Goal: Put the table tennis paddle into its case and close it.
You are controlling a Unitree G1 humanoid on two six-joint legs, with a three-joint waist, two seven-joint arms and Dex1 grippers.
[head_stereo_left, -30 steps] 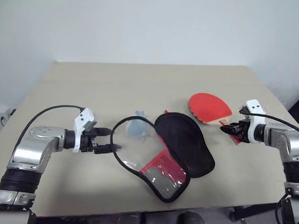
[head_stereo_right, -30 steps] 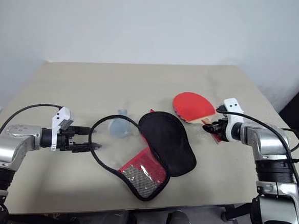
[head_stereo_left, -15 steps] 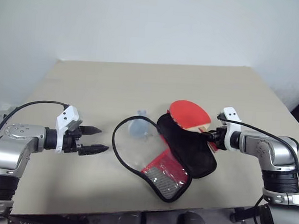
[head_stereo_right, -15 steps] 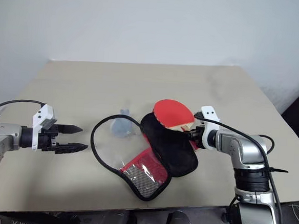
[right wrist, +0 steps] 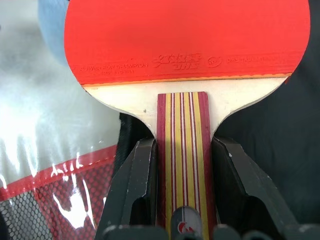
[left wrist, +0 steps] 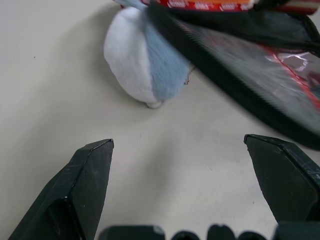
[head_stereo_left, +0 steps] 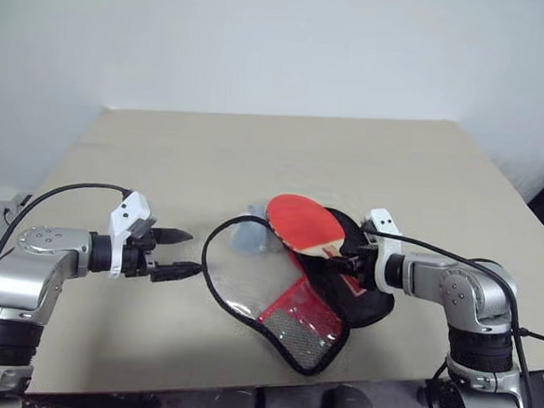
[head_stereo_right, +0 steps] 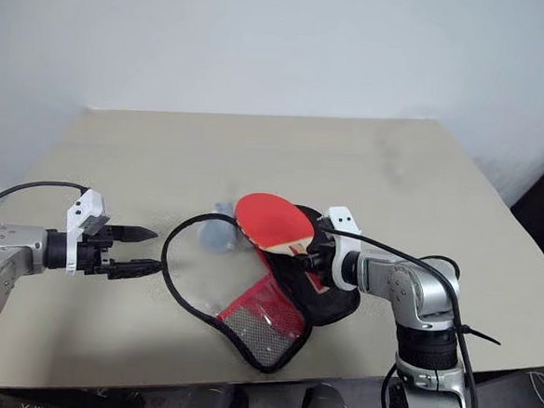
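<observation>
Next, my right gripper sets the table tennis paddle down, letting it rest inside the black flap of the open case (head_stereo_left: 335,253).
The table tennis paddle (head_stereo_left: 300,223) hangs red face up over the open case, its striped wooden handle (right wrist: 182,145) clamped in my right gripper (head_stereo_left: 350,263), which is shut on it. The case (head_stereo_left: 293,308) lies spread on the table, clear plastic and red mesh panel toward the front and the black flap (head_stereo_left: 368,302) under my right hand. A pale blue-and-white plush toy rests beside the case's far left edge, partly under the paddle's rim. To the case's left my left gripper (head_stereo_left: 192,253) is open, fingertips just short of the black zip edging (left wrist: 235,85).
The beige table (head_stereo_left: 257,147) ends close in front of the case and to the right of my right arm. A white wall stands behind it. A black cable (head_stereo_left: 67,194) loops over my left forearm.
My right gripper has carried the paddle left from the table's right side to above the open case. The left gripper has drawn back a little to the left, away from the case, and stays open.
</observation>
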